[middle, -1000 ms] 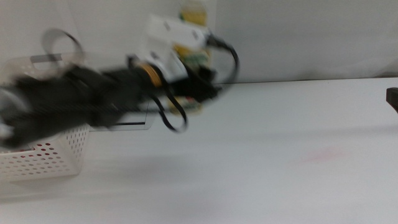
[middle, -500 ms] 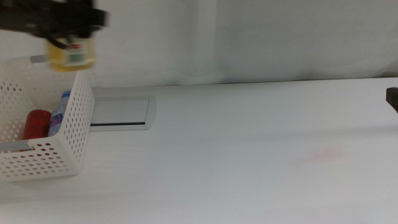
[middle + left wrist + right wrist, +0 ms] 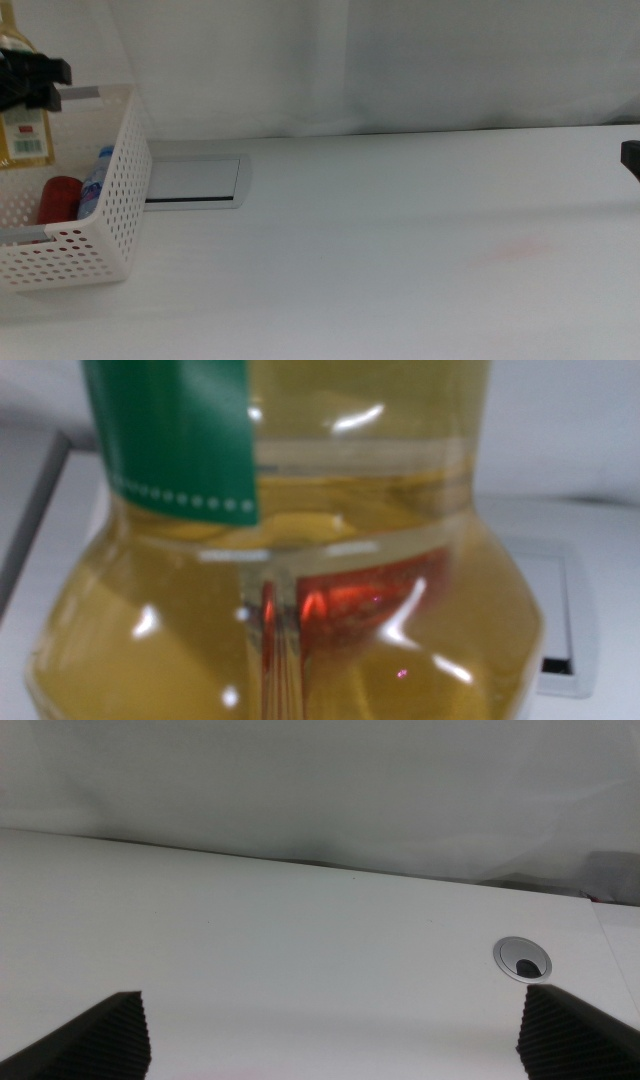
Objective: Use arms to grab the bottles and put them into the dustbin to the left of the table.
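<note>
Next, my left gripper sets the yellow tea bottle down between the slim red can and the water bottle (image 3: 62,187).
My left gripper (image 3: 28,82) is at the far left, shut on the middle of the yellow tea bottle (image 3: 25,140), which hangs upright over the white perforated basket (image 3: 100,250). The bottle fills the left wrist view (image 3: 330,660), with its green label (image 3: 170,440); the jaws do not show there. Inside the basket lie the slim red can (image 3: 60,197) and the small clear water bottle (image 3: 96,182). My right gripper (image 3: 335,1020) is open and empty over bare table; only its dark tip (image 3: 631,158) shows at the right edge of the middle view.
The grey rectangular plate (image 3: 195,180) is set into the white table (image 3: 400,250) just right of the basket. A round cable grommet (image 3: 521,958) sits in the tabletop in the right wrist view. A white curtain hangs behind the table.
My left arm has swung left from the table's middle with the tea bottle, then moved it further left over the basket. The right gripper has not moved.
</note>
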Robot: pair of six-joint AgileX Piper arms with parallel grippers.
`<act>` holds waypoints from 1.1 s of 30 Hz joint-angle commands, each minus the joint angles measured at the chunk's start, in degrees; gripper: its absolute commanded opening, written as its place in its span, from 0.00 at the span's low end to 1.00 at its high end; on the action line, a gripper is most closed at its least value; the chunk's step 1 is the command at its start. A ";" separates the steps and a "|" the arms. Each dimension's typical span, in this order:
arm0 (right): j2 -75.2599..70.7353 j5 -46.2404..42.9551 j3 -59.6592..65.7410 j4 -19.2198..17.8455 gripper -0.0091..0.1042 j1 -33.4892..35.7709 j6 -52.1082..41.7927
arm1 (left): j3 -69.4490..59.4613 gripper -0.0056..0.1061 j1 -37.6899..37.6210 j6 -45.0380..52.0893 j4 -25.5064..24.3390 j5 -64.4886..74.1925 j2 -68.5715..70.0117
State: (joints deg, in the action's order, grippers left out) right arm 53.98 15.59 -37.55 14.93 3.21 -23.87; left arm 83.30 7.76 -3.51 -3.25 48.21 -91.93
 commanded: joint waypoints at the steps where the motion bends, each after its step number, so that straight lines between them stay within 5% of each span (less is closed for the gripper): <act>1: -0.29 -1.03 0.27 0.30 0.97 -0.42 -0.14 | 1.00 0.02 0.30 0.04 0.50 -2.76 -1.53; 22: -0.29 -1.03 0.27 0.30 0.97 -0.42 -0.14 | 1.08 0.07 0.30 -1.01 0.63 -7.23 -15.62; 25: -0.29 -1.03 0.27 0.30 0.97 -0.42 -0.14 | 1.08 0.24 0.30 -1.01 0.63 -7.44 -15.62; 26: -0.29 -1.03 0.27 0.30 0.97 -0.42 -0.14 | 1.08 0.60 0.30 -1.01 0.63 -7.33 -15.51; 28: -0.29 -1.03 0.27 0.30 0.97 -0.42 -0.14 | 1.08 0.87 0.30 -1.01 0.63 -7.19 -15.25; 33: -0.29 -1.03 0.27 0.30 0.97 -0.42 -0.14 | 1.08 0.88 0.30 -1.91 0.63 -7.08 -12.37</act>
State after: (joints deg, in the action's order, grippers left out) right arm 53.98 15.46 -37.55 15.14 3.21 -23.89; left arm 84.06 7.91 -4.67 -3.01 41.56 -105.62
